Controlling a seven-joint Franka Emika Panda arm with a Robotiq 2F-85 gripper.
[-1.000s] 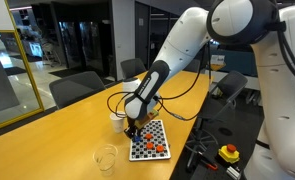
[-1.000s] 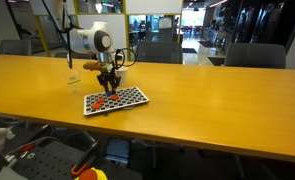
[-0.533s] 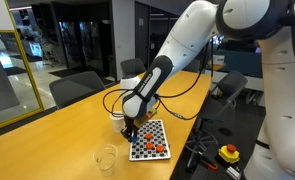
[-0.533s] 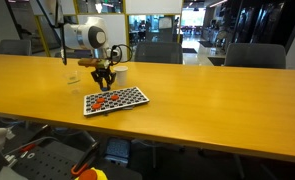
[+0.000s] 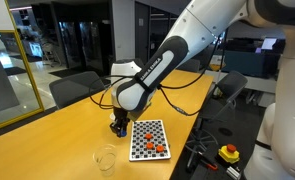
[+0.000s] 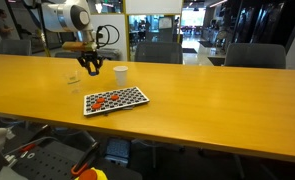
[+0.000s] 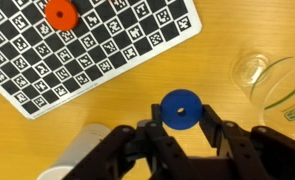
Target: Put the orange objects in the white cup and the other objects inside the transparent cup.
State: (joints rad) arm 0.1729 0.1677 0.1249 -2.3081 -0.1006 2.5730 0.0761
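Next, my gripper lets go of the blue disc above the transparent cup (image 5: pixel 106 172) (image 7: pixel 253 69), beside the checkered board, so that it will drop in. The disc is now held above the bare table.
My gripper (image 7: pixel 179 122) is shut on a blue disc (image 7: pixel 179 109) and holds it above the bare table, off the checkered board (image 7: pixel 107 50). In both exterior views it (image 5: pixel 118 127) (image 6: pixel 90 66) hangs beside the board (image 5: pixel 149 138) (image 6: pixel 115 100). The transparent cup (image 7: pixel 263 76) (image 5: pixel 107 157) stands empty to the right in the wrist view. The white cup (image 6: pixel 120 73) stands behind the board; a white rim (image 7: pixel 79 155) at the wrist view's lower left may be it. An orange disc (image 7: pixel 59 13) and other orange pieces (image 5: pixel 153 148) (image 6: pixel 101 100) lie on the board.
The long wooden table (image 6: pixel 207 95) carries the board and cups. Office chairs (image 6: pixel 252 55) stand along its far side. A red emergency-stop button (image 5: pixel 228 153) and cables lie below the table's edge.
My gripper has risen from the checkered board and moved sideways off it toward the cups, carrying the blue disc.
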